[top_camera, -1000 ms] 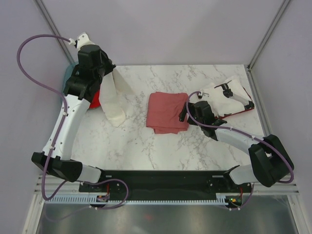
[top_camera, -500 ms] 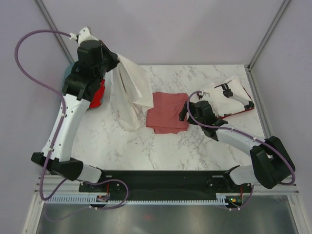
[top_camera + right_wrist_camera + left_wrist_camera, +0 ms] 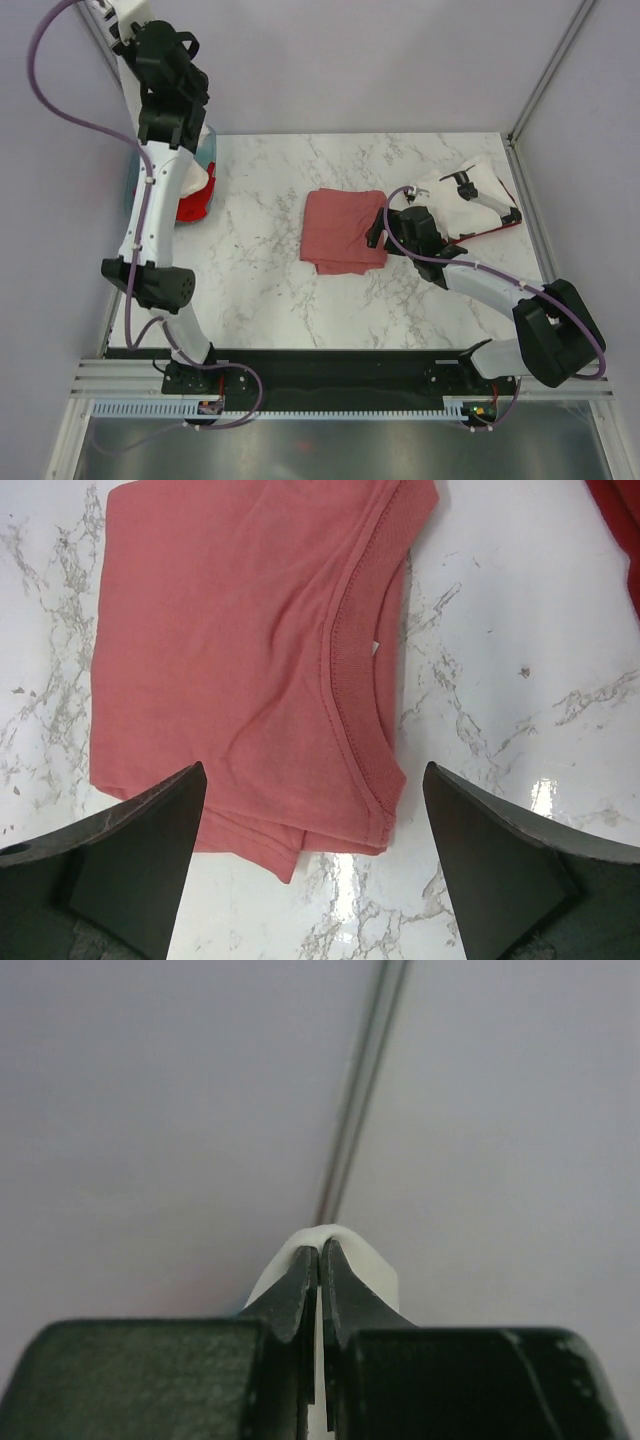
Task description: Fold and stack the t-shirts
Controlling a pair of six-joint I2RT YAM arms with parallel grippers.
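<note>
Next, the right gripper moves to the salmon-red t-shirt's back corner (image 3: 380, 198) (image 3: 412, 512), the one nearest the folded white shirt, and closes there.
A folded salmon-red t-shirt (image 3: 343, 230) lies in the middle of the marble table; it fills the right wrist view (image 3: 240, 650) with its collar toward the right. My right gripper (image 3: 384, 228) is open and empty just above its right edge, one finger on each side (image 3: 315, 810). My left arm is raised high at the back left. Its gripper (image 3: 320, 1260) is shut on a pinch of a white t-shirt (image 3: 345, 1245) and points at the wall corner. A patch of white cloth (image 3: 203, 180) shows beside the arm; the rest is hidden.
A teal basket (image 3: 132, 182) sits at the back left with a bright red shirt (image 3: 192, 208) at its edge. A folded white shirt (image 3: 465, 195) lies on a dark red one (image 3: 497, 228) at the back right. Frame posts stand at both back corners.
My left arm has swung up and back toward the left corner, carrying the white shirt off the table. The right arm and the salmon shirt have not moved.
</note>
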